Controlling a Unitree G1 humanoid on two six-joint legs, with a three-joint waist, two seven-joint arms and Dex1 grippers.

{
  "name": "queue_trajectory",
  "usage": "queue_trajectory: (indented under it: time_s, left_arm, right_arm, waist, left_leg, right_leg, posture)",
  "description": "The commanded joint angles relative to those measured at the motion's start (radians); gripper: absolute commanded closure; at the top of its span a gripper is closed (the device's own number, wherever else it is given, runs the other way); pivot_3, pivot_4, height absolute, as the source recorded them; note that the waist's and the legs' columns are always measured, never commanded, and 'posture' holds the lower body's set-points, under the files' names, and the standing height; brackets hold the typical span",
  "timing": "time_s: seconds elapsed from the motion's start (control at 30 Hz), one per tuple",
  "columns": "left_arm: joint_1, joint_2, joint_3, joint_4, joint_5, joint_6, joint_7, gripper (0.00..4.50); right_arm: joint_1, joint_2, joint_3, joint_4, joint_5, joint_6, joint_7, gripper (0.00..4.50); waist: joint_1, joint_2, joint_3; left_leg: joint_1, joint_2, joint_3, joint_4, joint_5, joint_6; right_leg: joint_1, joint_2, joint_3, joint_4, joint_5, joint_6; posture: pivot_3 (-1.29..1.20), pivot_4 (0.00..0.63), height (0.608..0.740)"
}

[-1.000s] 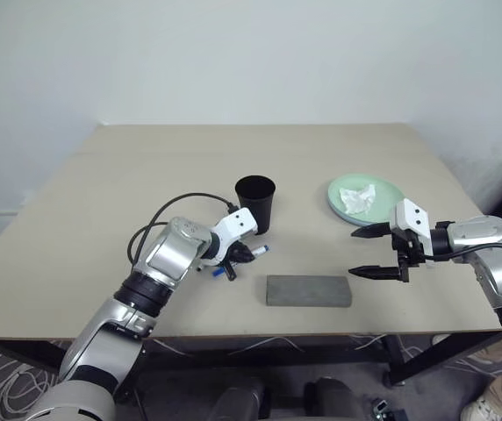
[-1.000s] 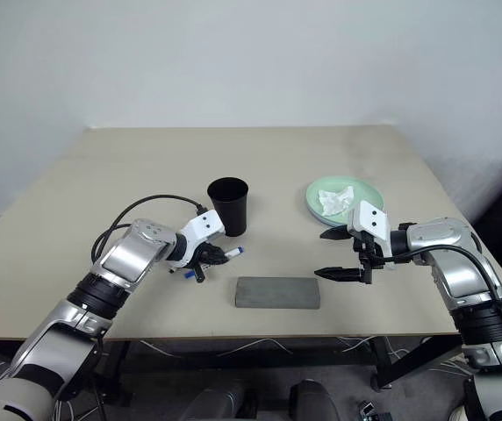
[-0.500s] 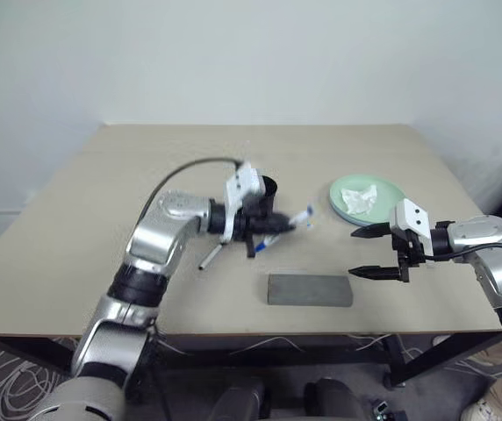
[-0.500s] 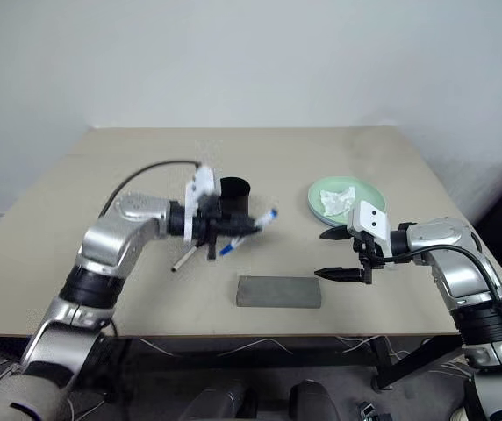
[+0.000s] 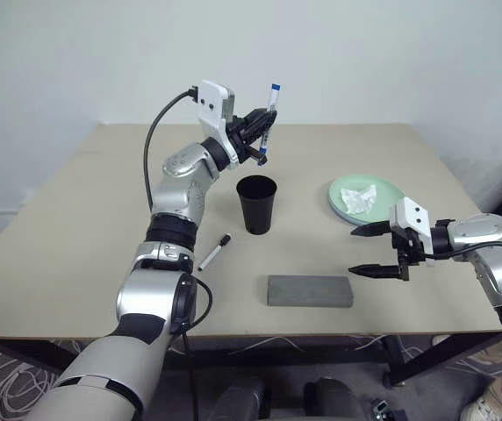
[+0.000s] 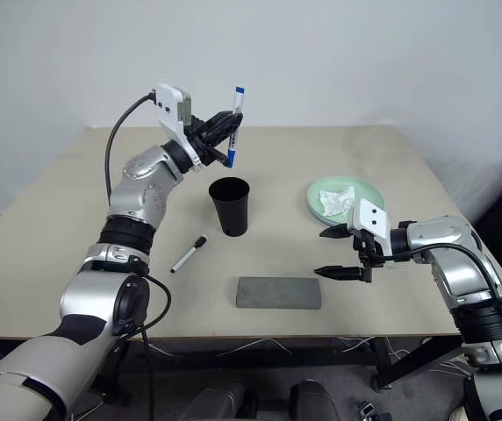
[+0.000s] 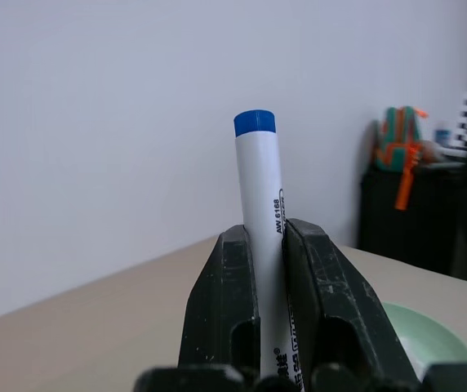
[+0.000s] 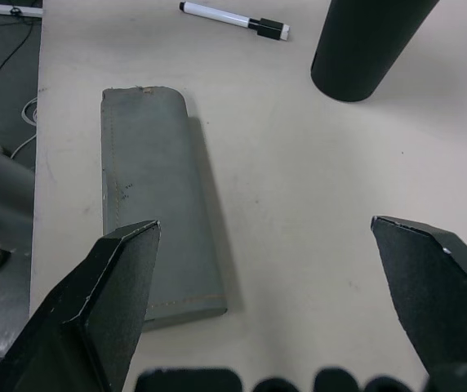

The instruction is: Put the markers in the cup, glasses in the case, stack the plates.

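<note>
The blue-capped marker, now raised above and behind the cup, will be let go by my left gripper inside the black cup [image 5: 268, 191], resting against the rim that faces the plate.
My left gripper [image 5: 256, 133] is raised above and behind the black cup [image 5: 256, 203], shut on the blue-capped marker [image 5: 269, 112], which stands nearly upright with its cap at the bottom. The wrist view shows this marker [image 7: 258, 188] pinched between both fingers [image 7: 227, 286]. The black-capped marker [image 5: 215, 252] lies on the table to the left of the cup. The grey case [image 5: 310, 290] lies shut near the front edge. My right gripper [image 5: 354, 253] hovers open just right of the case, with nothing in it. A pale green plate [image 5: 391, 189] sits at the right. The glasses are out of view.
A crumpled white tissue [image 5: 357, 198] lies on the green plate. The right wrist view takes in the case [image 8: 156, 204], the black-capped marker [image 8: 232, 18] and the cup [image 8: 364, 41]. The beige table [image 5: 102, 219] ends close in front of the case.
My left arm has swung the blue-capped marker up from the table beside the cup to high above it, turning it upright. The black-capped marker now lies uncovered. The right arm has not moved.
</note>
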Motion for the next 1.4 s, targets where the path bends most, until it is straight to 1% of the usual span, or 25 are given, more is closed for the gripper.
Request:
queue_trajectory:
  time_s: [0.03, 0.2, 0.3, 0.5, 1.1, 1.33, 1.4]
  left_arm:
    - [-0.037, -0.005, 0.010, 0.050, 0.014, -0.079, -0.013, 4.39]
    - [-0.040, -0.011, 0.016, 0.099, 0.017, -0.106, -0.022, 4.39]
    - [-0.017, -0.006, 0.002, 0.118, 0.027, -0.083, -0.052, 4.39]
    - [0.005, 0.009, 0.005, 0.134, 0.050, -0.062, -0.057, 4.39]
    - [0.052, 0.006, 0.008, 0.123, 0.066, -0.064, -0.092, 4.39]
    - [0.054, 0.007, 0.007, 0.117, 0.067, -0.061, -0.098, 4.39]
    - [0.054, 0.008, 0.007, 0.116, 0.067, -0.060, -0.100, 3.68]
  right_arm:
    - [-0.014, -0.008, -0.033, -0.032, 0.012, -0.009, -0.004, 0.00]
    - [-0.011, -0.008, -0.034, -0.034, 0.013, -0.008, -0.007, 0.00]
    - [-0.011, -0.006, -0.034, -0.036, 0.014, -0.007, -0.011, 0.00]
    - [-0.017, -0.006, -0.033, -0.028, 0.012, -0.011, -0.009, 0.00]
    - [-0.028, -0.003, -0.034, -0.018, 0.012, -0.014, -0.008, 0.00]
    - [-0.067, -0.008, -0.076, 0.023, 0.036, -0.005, -0.018, 0.00]
    - [-0.081, -0.010, -0.092, 0.042, 0.042, -0.004, -0.016, 0.00]
  waist:
    - [0.000, 0.000, 0.000]
    - [0.000, -0.001, 0.000]
    - [0.000, -0.001, 0.000]
    - [0.000, -0.001, 0.000]
    - [0.000, -0.001, 0.000]
    - [0.000, -0.001, 0.000]
    - [0.000, -0.001, -0.001]
  left_leg:
    - [0.000, 0.000, 0.000, 0.000, 0.000, 0.000]
    - [0.000, 0.000, 0.000, 0.001, 0.000, 0.000]
    - [0.000, 0.000, 0.000, 0.001, 0.000, 0.000]
    - [0.000, 0.000, 0.000, 0.001, 0.000, 0.000]
    - [0.000, 0.000, 0.000, 0.001, 0.000, 0.000]
    - [0.000, 0.000, 0.000, 0.002, 0.000, 0.000]
    - [0.000, 0.000, 0.000, 0.002, 0.000, 0.000]
  right_leg:
    - [0.000, 0.000, 0.000, 0.000, 0.000, 0.000]
    - [0.000, 0.000, -0.001, 0.000, 0.000, 0.000]
    - [0.000, 0.000, -0.001, 0.001, 0.000, 0.000]
    - [0.000, 0.000, -0.002, 0.001, 0.000, 0.000]
    - [0.000, 0.000, -0.002, 0.001, 0.000, 0.001]
    - [0.000, 0.000, -0.002, 0.001, 0.000, 0.001]
    - [0.000, 0.000, -0.002, 0.001, 0.000, 0.001]
  posture:
    - [0.00, 0.000, 0.739]
    - [0.00, 0.000, 0.739]
    - [0.00, 0.000, 0.739]
    - [0.00, 0.000, 0.739]
    - [0.00, 0.000, 0.739]
    - [0.00, 0.000, 0.739]
    - [0.00, 0.000, 0.739]
